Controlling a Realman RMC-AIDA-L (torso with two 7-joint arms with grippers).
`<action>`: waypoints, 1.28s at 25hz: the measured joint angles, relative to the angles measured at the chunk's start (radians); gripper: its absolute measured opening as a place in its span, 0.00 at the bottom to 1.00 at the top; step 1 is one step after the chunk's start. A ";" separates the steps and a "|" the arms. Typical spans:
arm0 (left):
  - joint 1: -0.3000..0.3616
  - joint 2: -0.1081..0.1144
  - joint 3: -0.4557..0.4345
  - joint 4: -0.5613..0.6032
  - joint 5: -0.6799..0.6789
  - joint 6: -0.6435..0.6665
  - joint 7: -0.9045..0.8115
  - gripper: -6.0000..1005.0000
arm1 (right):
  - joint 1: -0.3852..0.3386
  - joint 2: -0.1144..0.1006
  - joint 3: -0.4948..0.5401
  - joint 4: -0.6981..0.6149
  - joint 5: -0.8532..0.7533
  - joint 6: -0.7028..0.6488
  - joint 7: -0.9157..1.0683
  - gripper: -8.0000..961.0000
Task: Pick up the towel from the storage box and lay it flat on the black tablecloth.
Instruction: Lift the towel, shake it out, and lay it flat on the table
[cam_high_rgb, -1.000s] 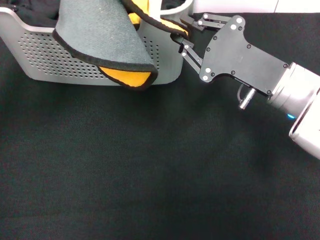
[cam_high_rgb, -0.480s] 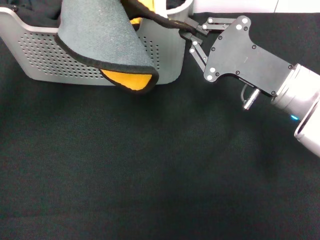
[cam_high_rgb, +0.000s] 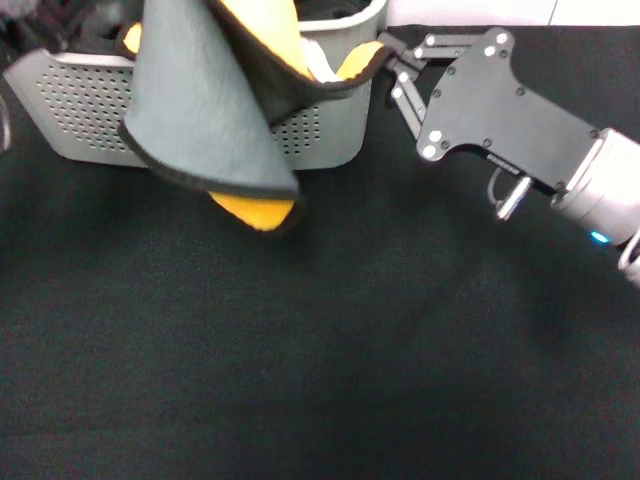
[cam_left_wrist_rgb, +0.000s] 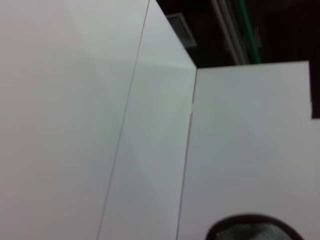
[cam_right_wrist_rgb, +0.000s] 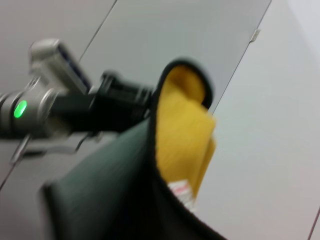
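The towel hangs folded over itself from both grippers, so the robot's left gripper needs to open, leave it hanging from the right gripper, and grab its hem lower down (cam_high_rgb: 212, 185).
The towel (cam_high_rgb: 200, 110), grey-teal with a black hem and a yellow back, hangs lifted over the front wall of the storage box (cam_high_rgb: 70, 110). Its lower fold dangles just above the black tablecloth (cam_high_rgb: 300, 350). My right gripper (cam_high_rgb: 383, 52) reaches in from the right and is shut on the towel's yellow corner beside the box's right end. In the right wrist view the towel (cam_right_wrist_rgb: 180, 125) fills the foreground. There my left gripper (cam_right_wrist_rgb: 145, 105) meets its hem from the far side and is shut on it. The head view shows the left gripper, blurred, at its top left edge.
The perforated box stands at the back left of the cloth, with dark items inside at its left end. White wall panels (cam_left_wrist_rgb: 150, 125) fill the left wrist view. My right arm's black body (cam_high_rgb: 500, 110) slants across the back right.
The towel has come further out of the box, hanging lower over its front wall and swinging right. The right gripper has risen slightly and moved right with its corner.
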 joint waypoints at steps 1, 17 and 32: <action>0.008 -0.003 0.000 -0.022 0.011 0.000 0.034 0.04 | -0.001 -0.001 0.008 0.000 0.000 0.013 0.013 0.03; 0.072 -0.052 -0.001 -0.424 0.225 -0.062 0.688 0.15 | 0.088 -0.010 0.229 0.012 -0.156 0.011 0.212 0.02; 0.118 -0.048 -0.060 -0.419 0.306 -0.206 0.761 0.21 | 0.065 -0.016 0.310 -0.080 -0.233 0.015 0.222 0.03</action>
